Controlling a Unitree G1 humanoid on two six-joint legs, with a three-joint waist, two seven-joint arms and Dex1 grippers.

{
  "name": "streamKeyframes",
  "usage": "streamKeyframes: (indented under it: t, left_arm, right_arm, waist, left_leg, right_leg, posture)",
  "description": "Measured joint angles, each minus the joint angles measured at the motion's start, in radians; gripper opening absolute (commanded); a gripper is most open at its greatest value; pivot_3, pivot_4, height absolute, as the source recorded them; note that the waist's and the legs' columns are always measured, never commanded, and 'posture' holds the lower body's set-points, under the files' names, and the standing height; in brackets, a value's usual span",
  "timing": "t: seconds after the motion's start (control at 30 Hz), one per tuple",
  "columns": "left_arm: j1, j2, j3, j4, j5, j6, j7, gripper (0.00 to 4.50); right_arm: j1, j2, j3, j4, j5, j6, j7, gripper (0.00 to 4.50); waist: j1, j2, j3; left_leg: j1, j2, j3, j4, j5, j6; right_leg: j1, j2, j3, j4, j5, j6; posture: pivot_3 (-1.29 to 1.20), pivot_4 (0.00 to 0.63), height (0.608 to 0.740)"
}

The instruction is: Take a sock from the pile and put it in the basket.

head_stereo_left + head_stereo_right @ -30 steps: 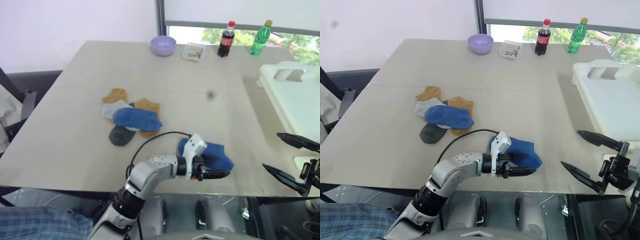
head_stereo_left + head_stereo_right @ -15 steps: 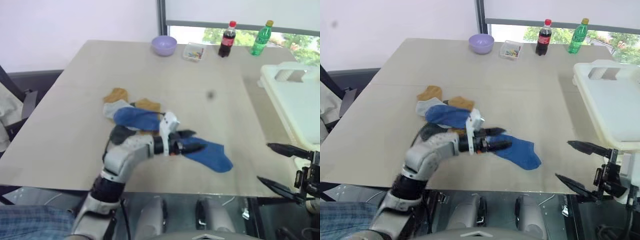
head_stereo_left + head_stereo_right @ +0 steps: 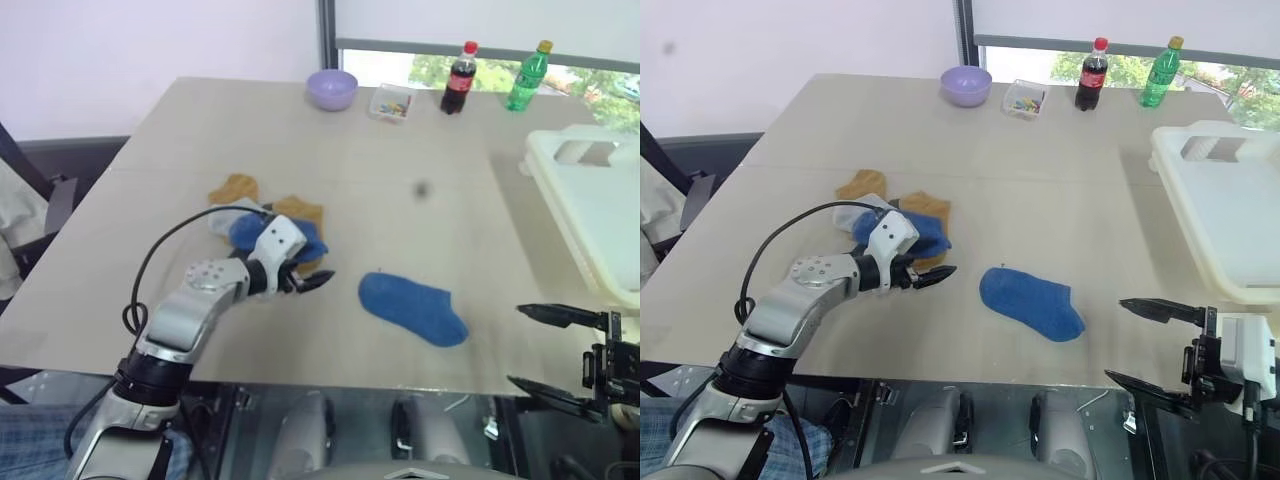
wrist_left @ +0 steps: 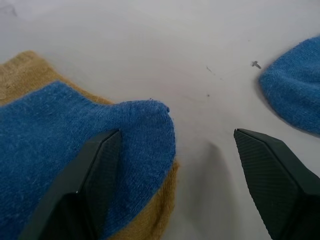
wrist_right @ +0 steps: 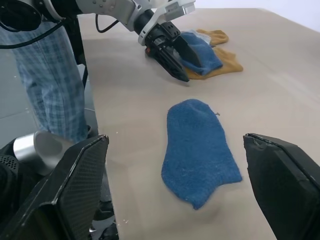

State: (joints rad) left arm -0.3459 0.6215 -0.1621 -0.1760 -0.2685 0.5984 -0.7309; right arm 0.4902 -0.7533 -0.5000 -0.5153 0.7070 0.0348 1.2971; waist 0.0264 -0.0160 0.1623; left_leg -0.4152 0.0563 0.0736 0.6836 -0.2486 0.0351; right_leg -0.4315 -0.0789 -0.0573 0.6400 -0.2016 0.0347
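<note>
I need to pinch that end (image 4: 151, 142) of the top blue sock and pull the blue sock clear, as only its end sticks out past my left gripper's finger, over the mustard sock.
The pile (image 3: 262, 222) of blue, mustard and grey socks lies left of the table's middle. My left gripper (image 3: 316, 279) is open at the pile's near right edge. In the left wrist view one finger (image 4: 95, 175) rests against the pile's top blue sock (image 4: 60, 130), and the sock's end is between the fingers. A loose blue sock (image 3: 412, 308) lies flat on the table to its right, touched by neither gripper. My right gripper (image 3: 515, 345) hangs open and empty off the table's front right edge. The cream-white basket (image 3: 560, 190) stands at the far right.
A lilac bowl (image 3: 332, 89), a small clear tray (image 3: 391, 102), a cola bottle (image 3: 460, 65) and a green bottle (image 3: 527, 62) line the far edge. A person in checked trousers (image 5: 45, 75) stands near the table's left front corner.
My left gripper has let go of the loose blue sock and swung left to the pile's edge. The sock stays flat on the table. The right gripper has moved toward the front and a little left.
</note>
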Motion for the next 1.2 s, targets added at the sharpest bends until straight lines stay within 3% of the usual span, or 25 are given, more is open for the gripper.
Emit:
streamKeyframes:
  t: [0.1,0.2,0.33,0.6,0.93,1.17,1.2]
  left_arm:
    - [0.000,-0.017,0.001,0.000,0.023,-0.049,0.017,3.12]
    - [-0.001,-0.037,0.004,0.000,0.032,-0.074,0.028,1.66]
    - [-0.003,-0.037,0.006,0.004,0.045,-0.084,0.028,0.06]
    - [-0.001,-0.051,0.019,0.024,0.053,-0.087,0.029,0.02]
    - [0.006,-0.044,0.032,0.018,0.083,-0.090,0.028,4.46]
    - [0.008,-0.044,0.025,0.026,0.120,-0.117,0.027,4.46]
    - [0.008,-0.044,0.025,0.027,0.120,-0.121,0.023,4.23]
  right_arm:
    - [-0.005,0.007,0.016,0.017,-0.008,-0.007,0.008,4.42]
    - [-0.007,0.016,0.016,0.025,-0.019,-0.020,0.008,4.42]
    - [0.010,0.040,0.023,0.037,-0.033,-0.047,0.018,4.42]
    - [0.020,0.052,0.023,0.047,-0.037,-0.063,0.019,4.42]
    - [0.029,0.053,0.026,0.050,-0.039,-0.063,0.019,4.42]
    - [0.029,0.053,0.029,0.050,-0.040,-0.063,0.015,4.42]
    - [0.029,0.053,0.029,0.050,-0.040,-0.063,0.012,4.42]
  waist:
    - [0.001,0.000,0.000]
    - [0.002,0.000,0.000]
    - [0.003,0.000,0.000]
    - [0.003,0.000,0.000]
    - [0.005,0.000,0.000]
    - [0.011,0.000,0.000]
    - [0.012,0.000,0.000]
  left_leg:
    - [0.000,0.000,0.000,0.000,0.000,0.000]
    - [0.000,0.000,0.000,0.000,0.000,0.000]
    - [0.000,0.000,0.000,0.000,0.000,0.000]
    - [0.000,0.000,0.000,0.000,0.000,0.000]
    - [0.000,0.000,0.000,0.000,0.000,0.000]
    - [0.000,0.000,0.000,0.000,0.000,0.000]
    - [0.000,0.000,0.000,0.000,0.000,0.000]
  right_leg:
    - [0.000,0.000,0.000,0.000,0.000,0.000]
    - [0.000,0.000,0.000,0.000,0.000,0.000]
    - [0.000,0.001,0.000,0.000,0.000,0.000]
    - [0.000,0.000,0.000,0.000,0.000,0.000]
    - [0.000,0.001,0.000,0.000,0.000,0.000]
    - [0.000,0.001,0.000,0.000,0.000,0.000]
    - [0.000,0.000,0.000,0.000,0.000,0.000]
  posture:
    - [0.00,0.150,0.736]
    - [0.00,0.150,0.736]
    - [0.00,0.150,0.736]
    - [0.00,0.150,0.736]
    - [0.00,0.150,0.736]
    - [0.00,0.150,0.736]
    - [0.00,0.150,0.736]
